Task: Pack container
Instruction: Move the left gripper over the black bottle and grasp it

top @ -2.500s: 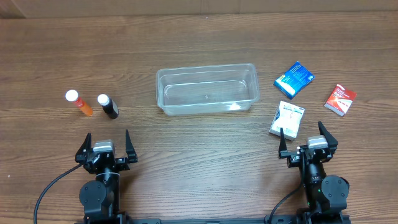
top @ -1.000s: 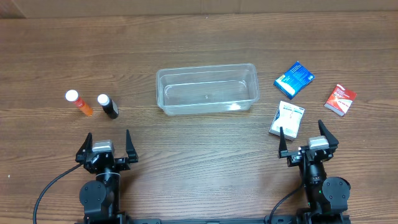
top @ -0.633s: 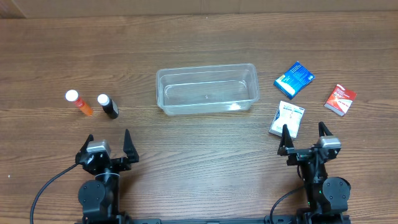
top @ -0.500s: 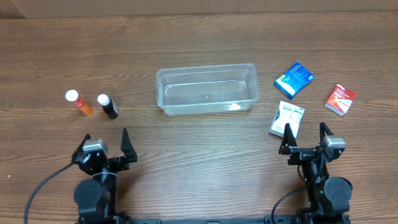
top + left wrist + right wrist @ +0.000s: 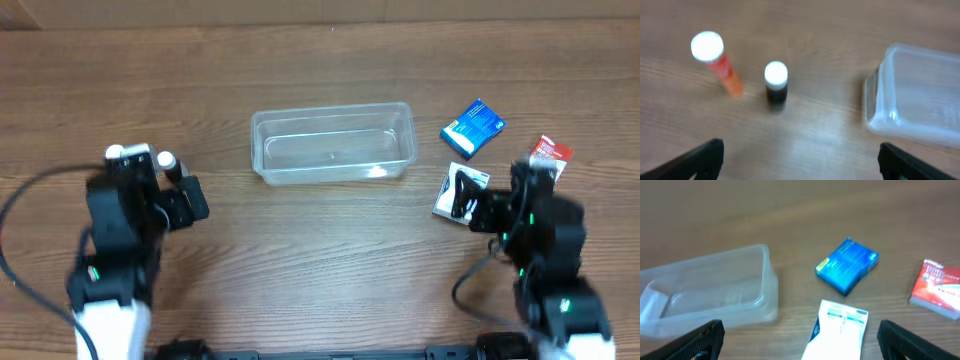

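Note:
Next, I close my left gripper on the upper body of the black bottle [image 5: 173, 170] [image 5: 776, 90], below its white cap.
The clear plastic container [image 5: 332, 108] stands empty at the table's middle; it also shows in the left wrist view [image 5: 920, 95] and the right wrist view [image 5: 710, 295]. My left gripper [image 5: 178, 190] is open and empty, hovering by the orange bottle [image 5: 715, 60] and the black bottle [image 5: 775, 82], both upright with white caps. My right gripper [image 5: 470, 200] is open and empty above the white packet [image 5: 840, 330]. The blue packet [image 5: 847, 265] and the red packet [image 5: 940, 287] lie beyond it. The wrist views show the left gripper [image 5: 800, 165] and right gripper [image 5: 800, 342] with jaws wide apart.
In the overhead view the orange bottle's cap [image 5: 115, 153] and the black bottle's cap [image 5: 166, 159] peek out beside the left arm. The blue packet [image 5: 473, 125] and red packet [image 5: 550, 150] lie right of the container. Cables trail from both arms near the front edge.
Both arms have left the front edge and moved up the table: the left to the two bottles, the right to the white packet. No object has moved.

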Robot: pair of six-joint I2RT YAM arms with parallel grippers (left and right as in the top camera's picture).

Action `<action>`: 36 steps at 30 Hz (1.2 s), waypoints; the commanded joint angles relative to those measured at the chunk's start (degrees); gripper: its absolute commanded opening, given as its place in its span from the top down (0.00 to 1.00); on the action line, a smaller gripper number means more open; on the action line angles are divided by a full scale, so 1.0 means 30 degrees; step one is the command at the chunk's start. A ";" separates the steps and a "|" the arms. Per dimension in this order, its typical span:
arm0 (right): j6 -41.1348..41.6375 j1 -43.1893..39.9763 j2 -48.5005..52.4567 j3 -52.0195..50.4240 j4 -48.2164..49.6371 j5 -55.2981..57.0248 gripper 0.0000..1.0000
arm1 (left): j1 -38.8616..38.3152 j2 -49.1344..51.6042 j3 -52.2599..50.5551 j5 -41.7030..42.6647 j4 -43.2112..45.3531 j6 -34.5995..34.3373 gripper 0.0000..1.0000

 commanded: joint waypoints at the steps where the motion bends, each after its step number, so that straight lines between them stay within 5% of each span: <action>1: 0.0073 0.0051 0.4160 0.5107 -0.3759 -0.0517 0.00 | 0.0102 0.3548 0.5115 -0.0131 -0.3621 -0.0452 0.00; 8: 0.0066 0.0051 0.9231 1.0229 -0.8896 -0.1027 0.00 | 0.0102 0.7657 1.1315 -0.0131 -0.9362 -0.0437 0.00; 20: 0.0080 0.0044 1.0979 1.0287 -0.9901 -0.1020 0.00 | 0.0117 0.9377 1.1591 -0.3279 -0.8546 -0.1537 0.00; 36: 0.0080 0.0051 1.1191 1.0287 -1.0265 -0.1020 0.00 | 0.0117 1.6451 1.1591 -0.2973 -0.7002 -0.1530 0.00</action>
